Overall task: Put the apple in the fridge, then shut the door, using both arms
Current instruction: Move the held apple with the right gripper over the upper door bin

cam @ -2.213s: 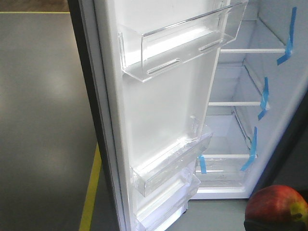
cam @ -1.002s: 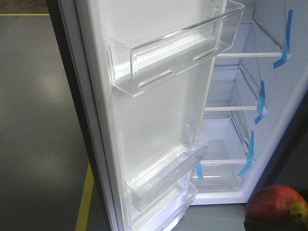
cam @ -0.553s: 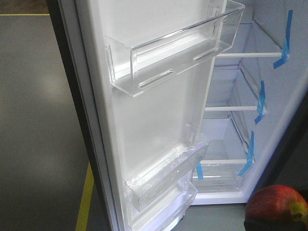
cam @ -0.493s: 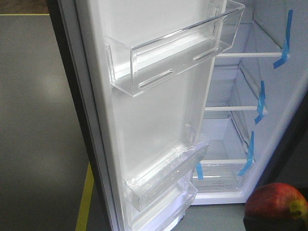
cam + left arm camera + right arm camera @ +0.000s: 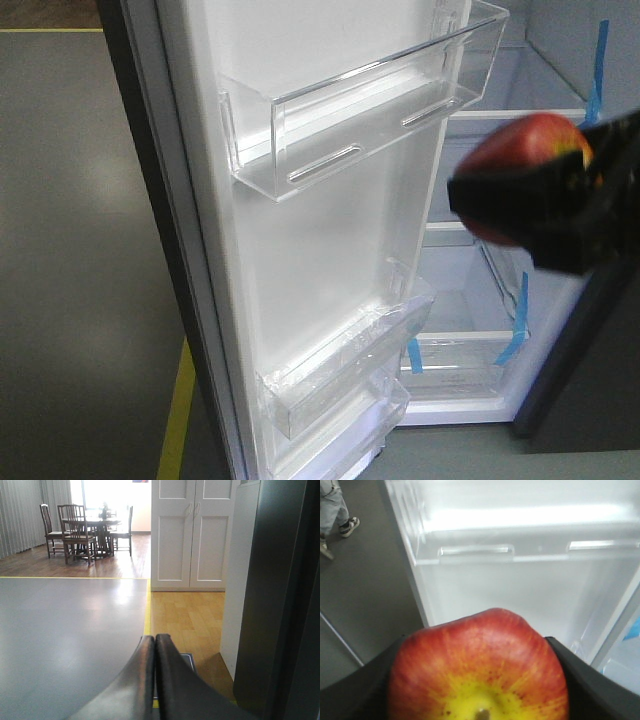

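I will use my right gripper to set the apple down in the upper clear door bin (image 5: 402,75) (image 5: 575,516), toward the end of it that is nearest the fridge shelves.
The red and yellow apple (image 5: 523,143) is held in my right gripper (image 5: 530,190), raised in front of the open fridge (image 5: 500,290) at the level of its middle shelves. In the right wrist view the apple (image 5: 480,665) fills the space between the black fingers (image 5: 580,680), facing a clear door bin. The door (image 5: 320,230) stands open at the left, its white inner face with clear bins toward me. My left gripper (image 5: 154,641) is shut and empty, low over the grey floor beside the dark fridge side (image 5: 280,595).
Clear door bins (image 5: 360,110) jut out toward the fridge opening. Blue tape strips (image 5: 520,320) mark the white shelves. A yellow floor line (image 5: 180,420) runs left of the door. White cupboards (image 5: 190,530), a dining table with chairs (image 5: 85,527) and a person's feet (image 5: 337,525) show further off.
My right gripper has lifted the apple from the bottom right corner up to mid-height in front of the fridge opening. The door and the fridge have stayed put over the last second.
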### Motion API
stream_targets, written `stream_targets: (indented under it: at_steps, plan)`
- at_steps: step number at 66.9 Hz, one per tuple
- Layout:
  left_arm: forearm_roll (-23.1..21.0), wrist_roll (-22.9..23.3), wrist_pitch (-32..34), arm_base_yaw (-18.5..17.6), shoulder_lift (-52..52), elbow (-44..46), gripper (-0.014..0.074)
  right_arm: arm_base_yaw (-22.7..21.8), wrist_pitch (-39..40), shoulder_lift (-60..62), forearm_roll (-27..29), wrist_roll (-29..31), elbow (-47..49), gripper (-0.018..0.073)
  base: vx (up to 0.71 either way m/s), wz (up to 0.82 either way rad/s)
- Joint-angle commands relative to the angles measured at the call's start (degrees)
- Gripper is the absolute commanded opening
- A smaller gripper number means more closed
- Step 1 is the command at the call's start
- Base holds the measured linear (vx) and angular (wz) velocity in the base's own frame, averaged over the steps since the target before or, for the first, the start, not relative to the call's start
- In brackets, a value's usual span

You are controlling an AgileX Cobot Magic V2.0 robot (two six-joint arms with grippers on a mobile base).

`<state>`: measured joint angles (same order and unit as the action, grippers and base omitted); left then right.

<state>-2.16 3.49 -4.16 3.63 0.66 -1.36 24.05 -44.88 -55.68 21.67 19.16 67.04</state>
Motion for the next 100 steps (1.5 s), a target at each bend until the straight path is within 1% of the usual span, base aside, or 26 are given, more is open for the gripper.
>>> stream_targets:
  at_steps: [1, 9, 19, 27, 33, 38, 42, 49, 58, 67, 75, 84, 90, 97, 100]
  plan:
    - [-0.24, 0.19, 4.16, 0.23, 0.74, 1.07, -0.0006, -0.06, 4.41, -4.91, -0.50, 0.74, 10.32, 0.0102, 0.00, 0.00]
    - [-0.24, 0.19, 4.16, 0.23, 0.74, 1.07, -0.0006, -0.13, 2.62, -11.99, -4.48, -0.65, 20.79, 0.0103, 0.00, 0.00]
    - [-0.24, 0.19, 4.16, 0.23, 0.74, 1.07, -0.0006, -0.13, -1.37, -20.63, -10.52, -5.86, 34.09, 0.0106, 0.00, 0.00]
    - [-0.24, 0.19, 4.16, 0.23, 0.74, 1.07, -0.0006, -0.13, -3.68, -27.39, -16.39, -10.09, 42.25, 0.0113, 0.00, 0.00]
    - [-0.24, 0.19, 4.16, 0.23, 0.74, 1.07, -0.0006, -0.13, -5.49, -32.13, -19.97, -11.73, 47.92, 0.0116, 0.00, 0.00]
    - [-0.24, 0.19, 4.16, 0.23, 0.74, 1.07, -0.0006, -0.13, -7.49, -35.26, -21.67, -12.50, 51.62, 0.0119, 0.00, 0.00]
    - [-0.24, 0.19, 4.16, 0.23, 0.74, 1.07, -0.0006, -0.13, -8.61, -37.45, -21.67, -12.48, 54.18, 0.0120, 0.00, 0.00]
    - [-0.24, 0.19, 4.16, 0.23, 0.74, 1.07, -0.0006, -0.13, -8.23, -40.65, -21.67, -12.17, 56.37, 0.0124, 0.00, 0.00]
    - [-0.24, 0.19, 4.16, 0.23, 0.74, 1.07, -0.0006, -0.13, -7.49, -42.97, -21.67, -11.06, 56.97, 0.0132, 0.00, 0.00]
    - [-0.24, 0.19, 4.16, 0.23, 0.74, 1.07, -0.0006, -0.13, -8.54, -44.13, -21.67, -10.92, 56.97, 0.0167, 0.00, 0.00]
    - [-0.24, 0.19, 4.16, 0.23, 0.74, 1.07, -0.0006, -0.13, -10.33, -44.31, -21.67, -10.92, 56.97, 0.0269, 0.00, 0.00]
    - [-0.24, 0.19, 4.16, 0.23, 0.74, 1.07, -0.0006, -0.13, -10.73, -44.31, -21.67, -11.30, 56.97, 0.0455, 0.00, 0.00]
    - [-0.24, 0.19, 4.16, 0.23, 0.74, 1.07, -0.0006, -0.13, -10.64, -44.31, -21.67, -11.43, 56.97, 0.0559, 0.00, 0.00]
    - [-0.24, 0.19, 4.16, 0.23, 0.74, 1.07, -0.0006, -0.13, -10.72, -44.31, -21.67, -11.64, 56.97, 0.0645, 0.00, 0.00]
    - [-0.24, 0.19, 4.16, 0.23, 0.74, 1.07, -0.0006, -0.13, -10.72, -44.31, -21.67, -11.76, 56.97, 0.0659, 0.00, 0.00]
